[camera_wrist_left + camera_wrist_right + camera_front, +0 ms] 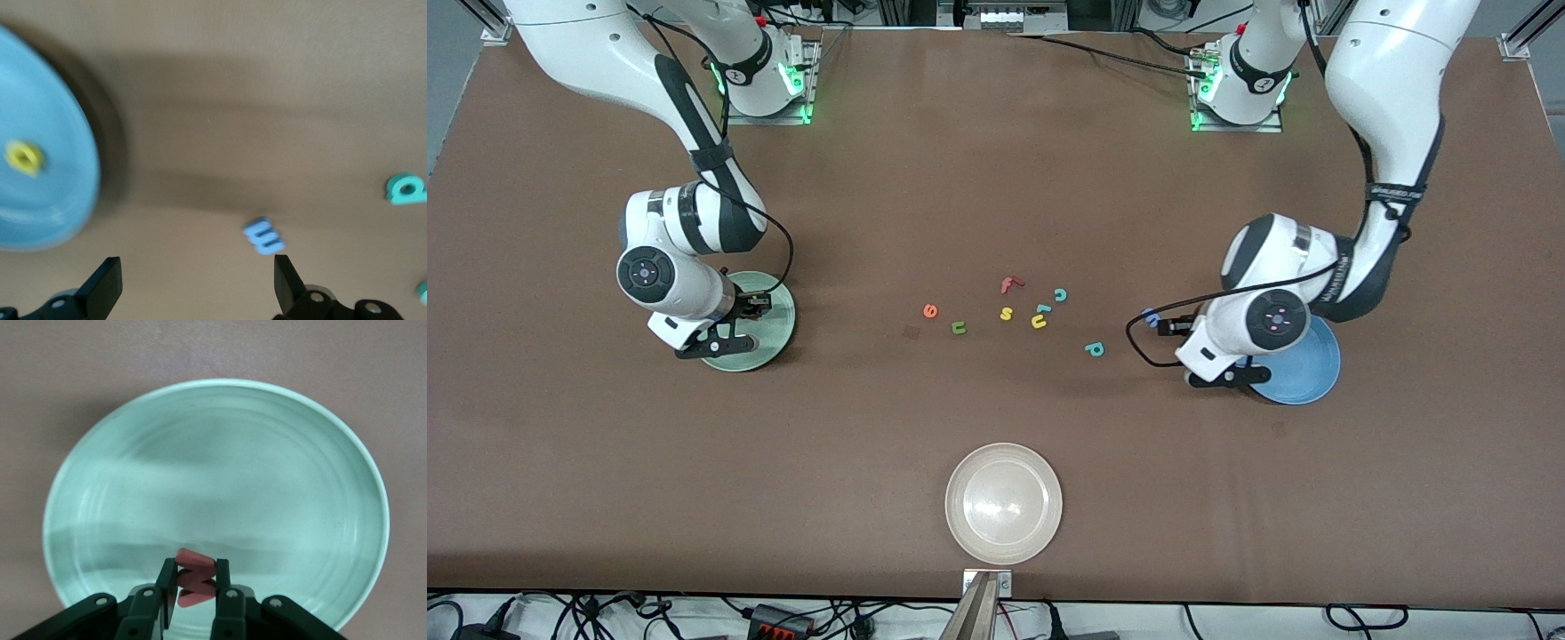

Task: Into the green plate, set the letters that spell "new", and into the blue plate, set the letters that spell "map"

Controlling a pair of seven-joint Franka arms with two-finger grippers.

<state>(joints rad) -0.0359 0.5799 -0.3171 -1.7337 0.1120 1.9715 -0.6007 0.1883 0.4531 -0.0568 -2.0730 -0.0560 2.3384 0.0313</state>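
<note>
Next, I close my left gripper on the sides of the blue m (1152, 318) (264, 236), which is lying on the table between the blue plate and the teal p.
My right gripper (195, 583) is shut on the pinkish-red w (195, 585) and hangs over the green plate (220, 467), which is otherwise bare. In the front view that gripper (758, 305) is above the plate (769, 342). My left gripper (197, 287) is open with nothing between its fingers. The blue m (265, 237) shows against the table just off one fingertip, outside the blue plate (40, 100). The yellow a (25, 158) lies in that plate. The teal p (1094, 349), orange e (930, 310) and green n (959, 327) lie on the table.
A red f (1009, 284), yellow s (1006, 313), teal c (1061, 294), teal l (1040, 308) and yellow u (1039, 322) lie clustered mid-table. An off-white plate (1004, 503) sits near the front edge.
</note>
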